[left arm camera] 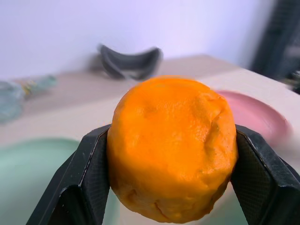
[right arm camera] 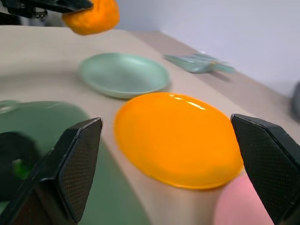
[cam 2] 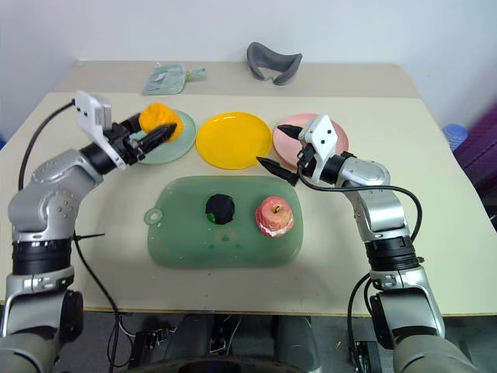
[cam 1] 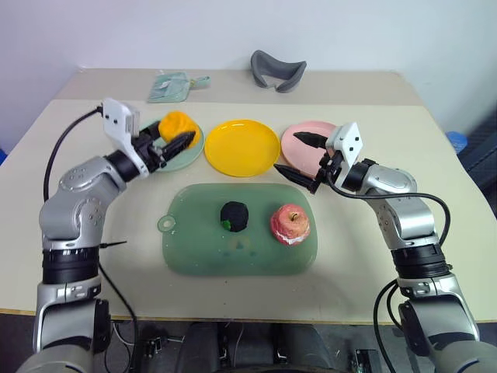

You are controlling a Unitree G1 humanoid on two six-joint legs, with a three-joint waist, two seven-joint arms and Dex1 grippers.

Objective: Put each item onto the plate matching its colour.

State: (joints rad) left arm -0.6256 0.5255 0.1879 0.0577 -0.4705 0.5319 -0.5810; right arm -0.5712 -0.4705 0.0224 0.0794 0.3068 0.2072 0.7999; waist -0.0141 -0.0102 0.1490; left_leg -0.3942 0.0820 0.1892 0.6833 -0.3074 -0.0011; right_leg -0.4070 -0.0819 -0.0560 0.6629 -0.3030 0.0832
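Next, my left gripper lets go of the yellow-orange lumpy fruit on the yellow plate's side nearer the mint green plate [cam 1: 231,143].
My left gripper [cam 1: 186,135] is shut on the yellow-orange lumpy fruit [cam 1: 177,123] and holds it in the air over the mint green plate [cam 1: 191,160]. In the left wrist view the fruit [left arm camera: 171,147] sits squeezed between both black fingers. The yellow plate [cam 1: 241,147] lies bare in the middle of the row, with the pink plate [cam 1: 304,156] to its right. Above the pink plate's near left edge my right gripper [cam 1: 289,152] stands open, holding nothing. The blackish-green lump [cam 1: 234,215] and the red-pink apple [cam 1: 290,224] rest on the mat.
A large rounded green mat [cam 1: 198,249] lies in front of the plates. At the back of the table are a grey curved object [cam 1: 277,70] and a flat teal pouch [cam 1: 172,85]. Bare tabletop flanks the mat on both sides.
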